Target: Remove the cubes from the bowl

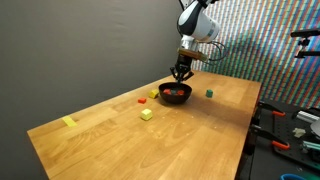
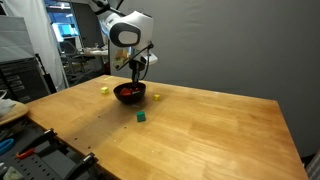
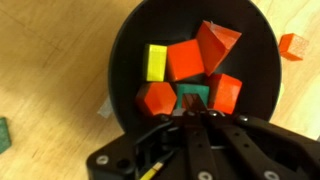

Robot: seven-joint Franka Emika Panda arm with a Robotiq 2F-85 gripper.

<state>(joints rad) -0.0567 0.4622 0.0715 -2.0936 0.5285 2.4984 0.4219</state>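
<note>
The gripper's closed fingers are empty at the green cube between red cubes, so the robot should open them and take the red cube at the yellow cube's near end (image 3: 157, 98).
The black bowl (image 3: 125, 60) fills the wrist view, and it also shows in both exterior views (image 1: 176, 96) (image 2: 129, 95) on the wooden table. In it lie several cubes: a yellow cube (image 3: 157, 62), several red ones (image 3: 185, 60) and a green cube (image 3: 193, 95). My gripper (image 3: 190, 113) reaches down into the bowl from the bottom of the wrist view, jaws shut together. Its tips sit at the near edge of the green cube, between two red cubes. I see nothing clamped between the fingers. In both exterior views the gripper (image 1: 181, 75) (image 2: 137, 72) hangs straight over the bowl.
Outside the bowl lie a red cube (image 3: 292, 45), a green cube (image 1: 209, 93) (image 2: 141, 116) and two yellow cubes (image 1: 146, 114) (image 2: 105, 90). A flat yellow strip (image 1: 69, 122) lies far off near the table's end. Tools and equipment (image 1: 290, 125) stand past the table edge.
</note>
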